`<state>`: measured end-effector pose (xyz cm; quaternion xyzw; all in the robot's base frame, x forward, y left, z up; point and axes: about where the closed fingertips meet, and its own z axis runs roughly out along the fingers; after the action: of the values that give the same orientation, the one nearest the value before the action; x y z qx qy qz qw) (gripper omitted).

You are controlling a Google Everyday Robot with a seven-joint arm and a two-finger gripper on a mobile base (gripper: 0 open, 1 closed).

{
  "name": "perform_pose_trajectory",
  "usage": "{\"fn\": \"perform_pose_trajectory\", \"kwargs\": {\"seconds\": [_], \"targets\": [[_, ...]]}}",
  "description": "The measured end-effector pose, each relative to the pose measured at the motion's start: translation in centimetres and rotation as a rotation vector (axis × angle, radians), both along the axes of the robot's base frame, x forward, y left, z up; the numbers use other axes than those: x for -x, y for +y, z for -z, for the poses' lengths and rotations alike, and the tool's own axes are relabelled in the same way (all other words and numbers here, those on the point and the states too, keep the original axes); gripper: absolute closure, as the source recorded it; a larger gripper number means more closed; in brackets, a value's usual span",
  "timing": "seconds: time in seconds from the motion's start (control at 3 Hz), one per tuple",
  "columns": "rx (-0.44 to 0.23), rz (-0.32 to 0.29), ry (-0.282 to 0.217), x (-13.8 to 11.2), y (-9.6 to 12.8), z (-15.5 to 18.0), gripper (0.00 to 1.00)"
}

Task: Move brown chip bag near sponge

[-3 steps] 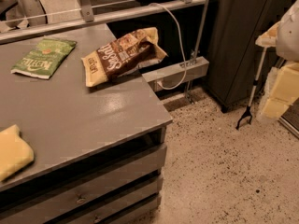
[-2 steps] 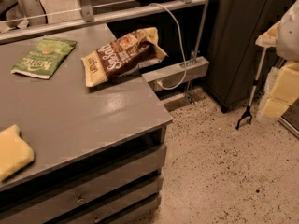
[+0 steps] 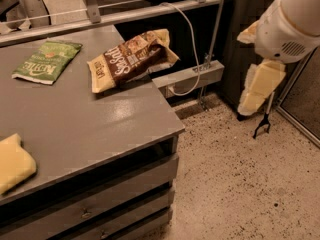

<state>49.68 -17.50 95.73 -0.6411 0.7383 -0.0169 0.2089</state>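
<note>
Next, I grip the overhanging end (image 3: 156,47) of the brown chip bag at the grey table's far corner.
The brown chip bag (image 3: 131,59) lies crumpled at the far right corner of the grey table (image 3: 100,119), partly hanging over the edge. The pale-yellow sponge (image 3: 12,164) lies at the near left of the table, cut off by the frame edge. My gripper (image 3: 260,86) hangs off to the right of the table, over the floor, well clear of the bag and holding nothing that I can see. The white arm (image 3: 292,21) runs up to the top right corner.
A green chip bag (image 3: 47,61) lies flat at the far left of the table. A rail (image 3: 150,11) runs behind the table, with a white cable (image 3: 189,39) looping down to a grey box (image 3: 192,76). Speckled floor (image 3: 240,184) lies to the right.
My gripper and arm have moved left, closer to the table's right side. The brown bag, green bag and sponge have not moved.
</note>
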Motion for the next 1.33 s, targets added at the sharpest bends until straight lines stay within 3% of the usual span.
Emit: {"fn": "perform_pose_trajectory", "kwargs": {"seconds": [0.67,1.0,1.33], "targets": [[-0.116,-0.182,-0.155,-12.2,5.9,3.8,0.0],[-0.186,-0.228,-0.221,-17.1,8.3,4.5,0.0],[-0.271,-0.25,-0.253,-20.3,11.2,4.3,0.0]]}}
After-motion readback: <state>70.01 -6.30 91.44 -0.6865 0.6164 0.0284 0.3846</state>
